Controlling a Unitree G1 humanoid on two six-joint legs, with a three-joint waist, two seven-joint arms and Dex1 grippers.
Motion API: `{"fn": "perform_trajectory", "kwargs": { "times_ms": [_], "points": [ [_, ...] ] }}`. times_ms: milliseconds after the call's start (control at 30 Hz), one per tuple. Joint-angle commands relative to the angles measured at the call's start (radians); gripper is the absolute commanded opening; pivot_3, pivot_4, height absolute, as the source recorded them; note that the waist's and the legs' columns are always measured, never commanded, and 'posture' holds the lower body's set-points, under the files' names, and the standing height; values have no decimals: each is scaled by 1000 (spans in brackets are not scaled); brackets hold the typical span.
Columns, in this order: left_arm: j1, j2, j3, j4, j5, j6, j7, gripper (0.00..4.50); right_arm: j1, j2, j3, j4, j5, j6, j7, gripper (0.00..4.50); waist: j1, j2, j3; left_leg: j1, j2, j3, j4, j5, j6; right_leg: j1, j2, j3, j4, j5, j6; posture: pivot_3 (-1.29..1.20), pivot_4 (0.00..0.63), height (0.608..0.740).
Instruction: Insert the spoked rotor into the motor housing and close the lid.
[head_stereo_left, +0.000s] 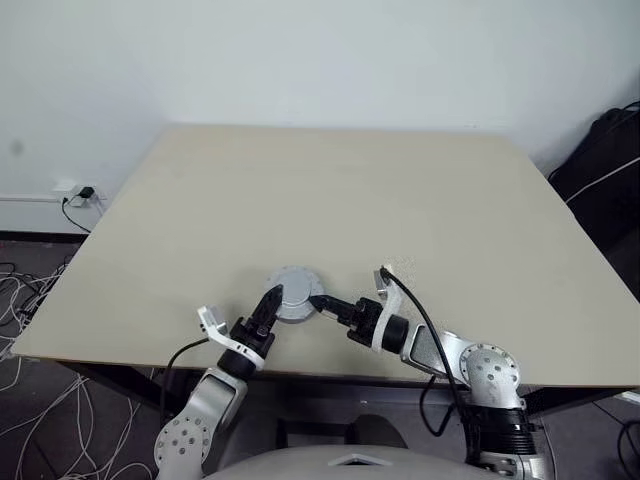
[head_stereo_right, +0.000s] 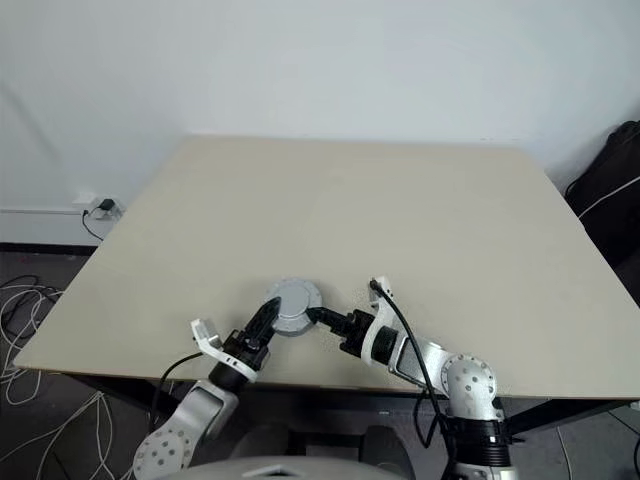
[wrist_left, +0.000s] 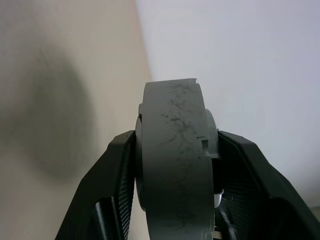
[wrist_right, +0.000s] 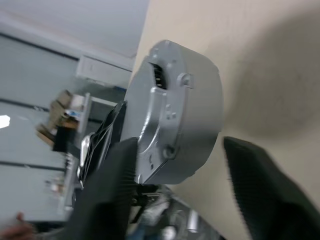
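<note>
Next, I set the motor housing down with my left gripper on the bare beige table (head_stereo_left: 246, 247) past the gripper's fingertips, toward the wall socket.
A round grey motor housing (head_stereo_left: 292, 296) hangs just above the table's near edge, between my two grippers. Its upper face is a grey disc with a raised round centre, and a black socket and small screw lugs near the rim. The spoked rotor is hidden. My left gripper (head_stereo_left: 274, 298) comes in from the left and is shut on the housing. In the left wrist view its black fingers (wrist_left: 120, 165) press both flat faces of the housing (wrist_left: 175, 150). My right gripper (head_stereo_left: 318, 302) points at the housing from the right. In the right wrist view its fingers (wrist_right: 250, 175) stand apart around the housing (wrist_right: 185, 110).
The beige table (head_stereo_left: 330, 200) stretches away behind the grippers, a white wall beyond it. Loose cables (head_stereo_left: 30, 290) and a wall socket (head_stereo_left: 80, 193) lie off the left edge. A black bag (head_stereo_left: 610, 160) stands at the far right.
</note>
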Motion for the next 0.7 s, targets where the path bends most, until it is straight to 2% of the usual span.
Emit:
{"fn": "perform_trajectory", "kwargs": {
  "times_ms": [33,67,100,200,333,533,633,700],
  "points": [
    [-42,-85,-23,-59,-11,-21,2,2117,-13,-18,20,-45,-47,-33,48,4155,1,0,0,0,0,0,0,0,0,0,0,0,0,0,0,0,0,740],
    [-43,-85,-22,-59,-12,-24,5,2117,-11,-23,22,-46,-59,-38,56,4436,1,0,0,0,0,0,0,0,0,0,0,0,0,0,0,0,0,740],
    [-43,-85,-21,-59,-10,-28,13,2117,-8,-24,22,-47,-67,-44,59,4500,2,0,0,0,0,0,1,0,0,0,0,0,0,0,0,0,0,740],
    [-47,-91,-10,-63,-13,-48,34,2117,1,-29,18,-55,-91,-52,75,4500,5,0,0,0,0,0,1,0,0,0,-1,0,0,0,0,0,0,740],
    [-77,-78,15,-104,-39,-66,105,2117,22,-82,57,-106,-209,-115,122,4500,10,0,0,0,0,0,1,0,0,0,-4,0,0,0,0,0,0,740],
    [-210,-33,96,-55,-39,-110,174,2117,58,-190,242,-171,-566,-401,234,4500,11,-1,0,0,0,0,4,0,0,1,0,0,0,2,1,0,0,740],
    [-320,-19,160,75,19,-162,184,2117,68,-231,334,-139,-760,-567,258,4500,12,-1,-1,0,-1,0,6,0,1,3,2,0,0,3,2,0,0,740],
    [-414,-11,213,214,61,-210,183,2117,85,-210,342,-107,-828,-658,248,4500,14,-3,-2,2,-1,0,6,1,1,5,3,0,-1,4,3,0,0,740]
  ]
}}
